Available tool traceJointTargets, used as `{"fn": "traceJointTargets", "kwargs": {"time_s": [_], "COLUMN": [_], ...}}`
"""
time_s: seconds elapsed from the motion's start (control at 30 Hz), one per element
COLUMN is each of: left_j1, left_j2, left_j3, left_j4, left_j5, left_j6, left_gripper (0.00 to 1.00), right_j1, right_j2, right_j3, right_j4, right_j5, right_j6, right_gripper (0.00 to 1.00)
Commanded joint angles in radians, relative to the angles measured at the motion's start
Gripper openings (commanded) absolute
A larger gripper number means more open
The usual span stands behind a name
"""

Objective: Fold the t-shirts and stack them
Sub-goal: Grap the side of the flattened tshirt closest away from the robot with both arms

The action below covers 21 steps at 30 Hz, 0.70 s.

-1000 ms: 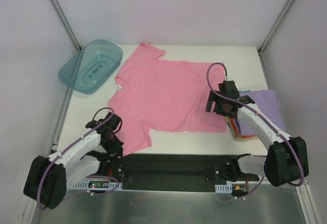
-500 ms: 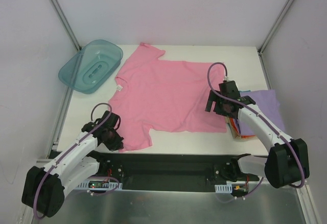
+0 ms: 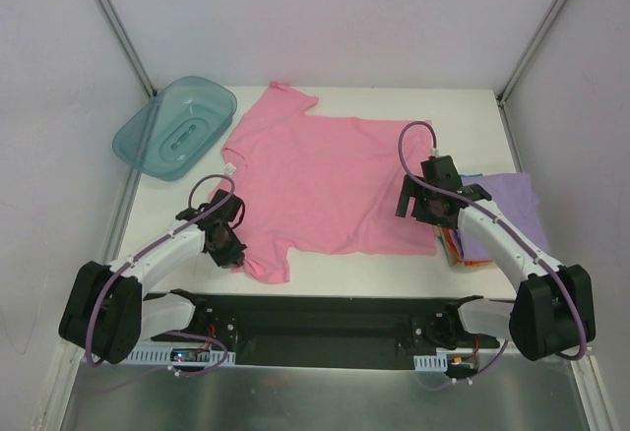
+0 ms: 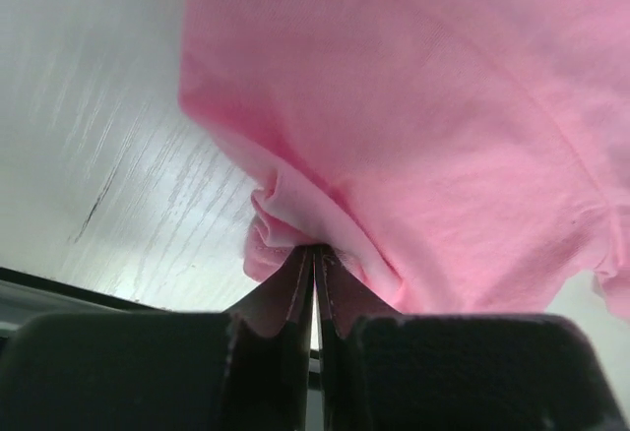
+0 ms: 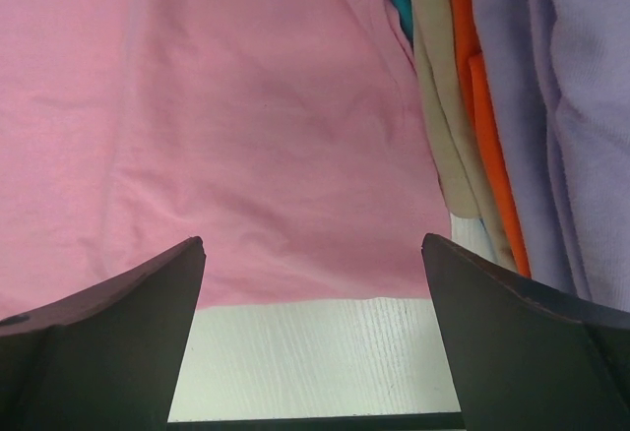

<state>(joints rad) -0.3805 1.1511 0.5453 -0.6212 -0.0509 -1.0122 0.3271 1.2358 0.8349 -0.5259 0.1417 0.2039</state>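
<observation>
The pink t-shirt's near sleeve is bunched at the fingertips of my left gripper, so I need to open it, take the sleeve by its corner (image 4: 260,262) and pull it straight before folding.
The pink t-shirt (image 3: 315,180) lies spread flat on the white table, with a small white neck label (image 3: 229,168) at its left. My left gripper (image 3: 228,244) is shut on the shirt's near left sleeve, the cloth bunched at the fingertips (image 4: 300,264) in the left wrist view, where the pink t-shirt (image 4: 443,106) fills only part of the frame. My right gripper (image 3: 421,210) is open and empty over the shirt's near right hem (image 5: 295,293). The folded stack (image 3: 497,216), lavender on top with orange and teal edges (image 5: 482,126), lies right of the shirt.
A translucent teal plastic tub (image 3: 175,126) stands at the far left corner. The table's near edge (image 3: 335,288) runs just in front of the shirt. Metal frame posts rise at both far corners.
My left gripper has moved forward and right, dragging the near left sleeve inward, so the sleeve now bunches. The right arm has barely moved.
</observation>
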Motion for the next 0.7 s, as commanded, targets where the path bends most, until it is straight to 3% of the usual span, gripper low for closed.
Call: {"fn": "traceJointTargets", "kwargs": {"time_s": [0.0, 0.13, 0.4, 0.53, 0.57, 0.67], "left_j1": [-0.005, -0.005, -0.005, -0.005, -0.005, -0.005], "left_j2": [0.035, 0.071, 0.148, 0.183, 0.200, 0.229], "left_j3": [0.056, 0.080, 0.136, 0.125, 0.122, 0.113], "left_j4": [0.014, -0.021, -0.175, -0.175, -0.172, -0.140], "left_j5": [-0.023, 0.022, -0.021, -0.038, -0.047, -0.049], "left_j6": [0.067, 0.127, 0.147, 0.121, 0.113, 0.098], "left_gripper": [0.20, 0.41, 0.48, 0.46, 0.38, 0.32], "right_j1": [0.001, 0.003, 0.001, 0.001, 0.001, 0.001], "right_j2": [0.007, 0.013, 0.047, 0.062, 0.063, 0.057], "right_j3": [0.021, 0.023, 0.032, 0.035, 0.033, 0.030], "right_j4": [-0.013, -0.016, -0.017, -0.014, -0.011, -0.009], "right_j5": [-0.001, 0.004, 0.015, 0.019, 0.021, 0.022], "right_j6": [-0.014, -0.014, -0.018, -0.015, -0.014, -0.014], "right_gripper": [0.97, 0.97, 0.97, 0.97, 0.97, 0.97]}}
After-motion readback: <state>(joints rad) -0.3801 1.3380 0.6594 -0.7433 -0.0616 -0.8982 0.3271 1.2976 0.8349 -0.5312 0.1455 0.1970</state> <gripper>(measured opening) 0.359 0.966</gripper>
